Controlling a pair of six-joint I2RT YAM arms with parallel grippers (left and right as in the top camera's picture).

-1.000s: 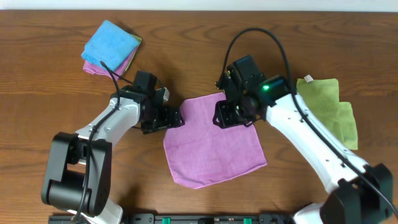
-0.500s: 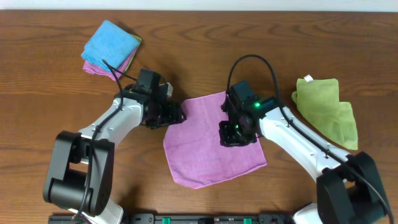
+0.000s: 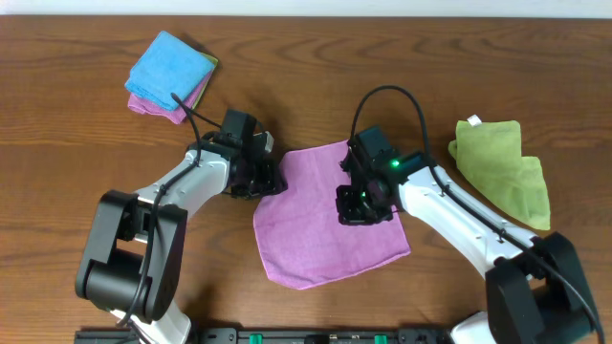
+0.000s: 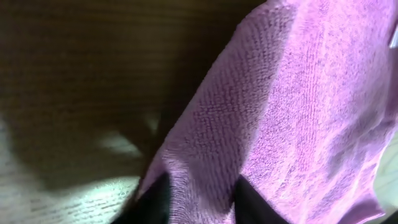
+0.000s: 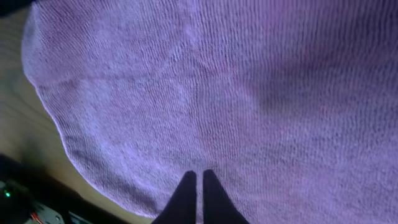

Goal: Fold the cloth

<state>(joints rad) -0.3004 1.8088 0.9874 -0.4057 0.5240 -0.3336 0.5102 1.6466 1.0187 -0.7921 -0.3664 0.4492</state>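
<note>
I need to regrip the cloth's edge nearer the upper corner (image 3: 286, 158) before folding inward, as my left gripper pinches a raised bit of the purple edge below it.
The purple cloth (image 3: 325, 229) lies spread flat on the wooden table. My left gripper (image 3: 270, 178) sits at its upper left edge. In the left wrist view a raised band of that cloth (image 4: 267, 106) runs between the two dark fingers (image 4: 154, 202), which have closed in on it. My right gripper (image 3: 360, 204) is above the cloth's upper right part. Its fingertips (image 5: 186, 186) stand almost together above the fabric (image 5: 249, 81), with a faint crease running up from them.
A stack of folded cloths (image 3: 170, 75), blue on top of pink, lies at the back left. A crumpled green cloth (image 3: 502, 172) lies at the right. Bare wood (image 3: 76, 172) surrounds the purple cloth.
The left gripper slid right onto the cloth's edge and its jaws narrowed. The right gripper moved to the front and down over the cloth and closed.
</note>
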